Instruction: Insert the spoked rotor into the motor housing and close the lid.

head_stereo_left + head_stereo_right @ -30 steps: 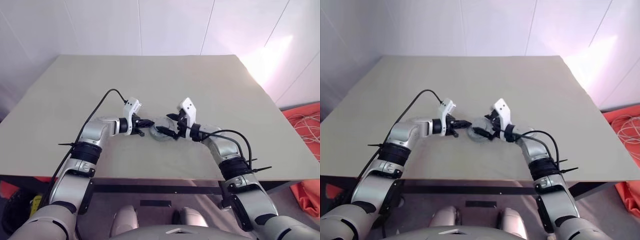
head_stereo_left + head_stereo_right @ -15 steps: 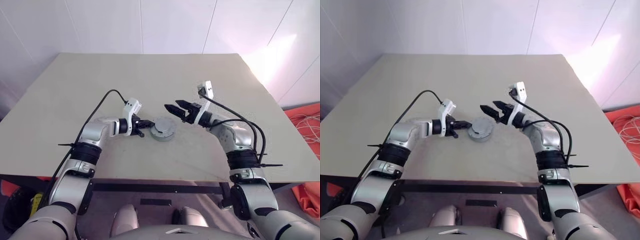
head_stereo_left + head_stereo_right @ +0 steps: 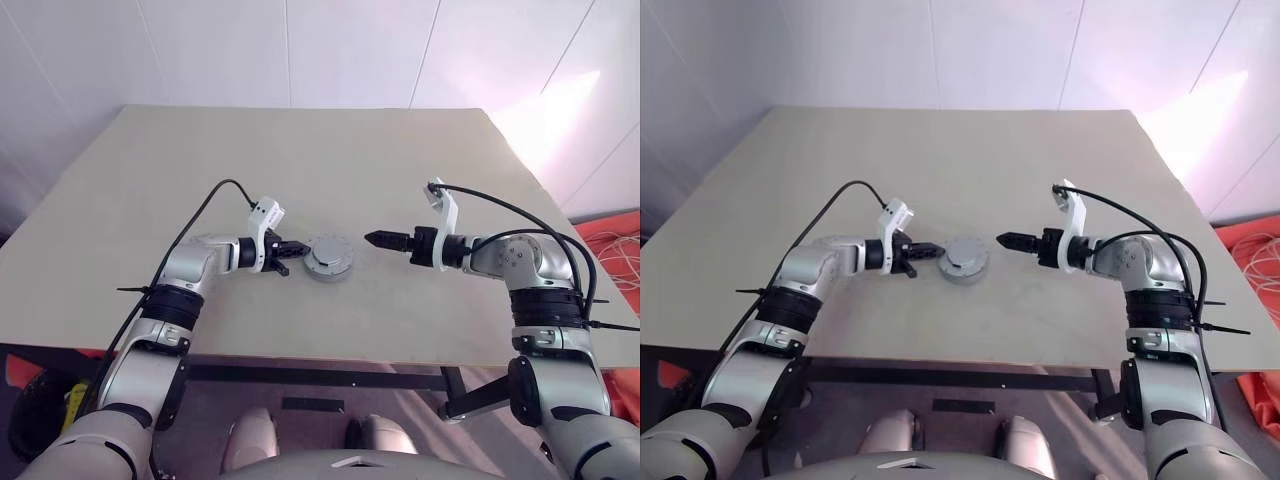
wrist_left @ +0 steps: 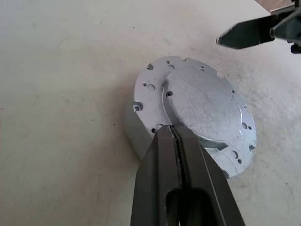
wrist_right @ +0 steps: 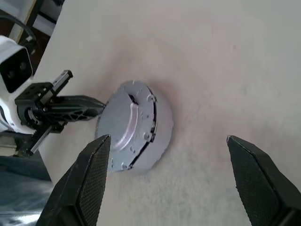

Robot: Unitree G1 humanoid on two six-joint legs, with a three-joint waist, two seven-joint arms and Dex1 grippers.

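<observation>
A gap shows along the lid's rim above the motor housing. My right gripper should squeeze the lid's top (image 5: pixel 115 120) and the motor housing's bottom together.
The motor housing (image 3: pixel 327 268) sits on the table's middle, a silver-grey round can. The lid (image 4: pixel 202 101) lies on top of it with its plain silver face up, dotted with small holes. A thin seam between lid and housing (image 5: pixel 153 123) shows in the right wrist view. The spoked rotor is hidden. My left gripper (image 3: pixel 290 250) is shut, and its tips (image 4: pixel 170 129) rest at the lid's rim on the housing's left side. My right gripper (image 3: pixel 372 238) hangs a short way right of the housing, pointing at it, with its fingers (image 5: pixel 96 165) wide open and empty.
The beige table (image 3: pixel 300 150) spreads wide around the housing, with its front edge near me. Orange fabric and pale cables (image 3: pixel 612 240) lie on the floor past the table's right edge. White walls stand behind.
My right gripper has drawn back from the housing to the right and rolled over, staying open. The left gripper and the housing have not moved.
</observation>
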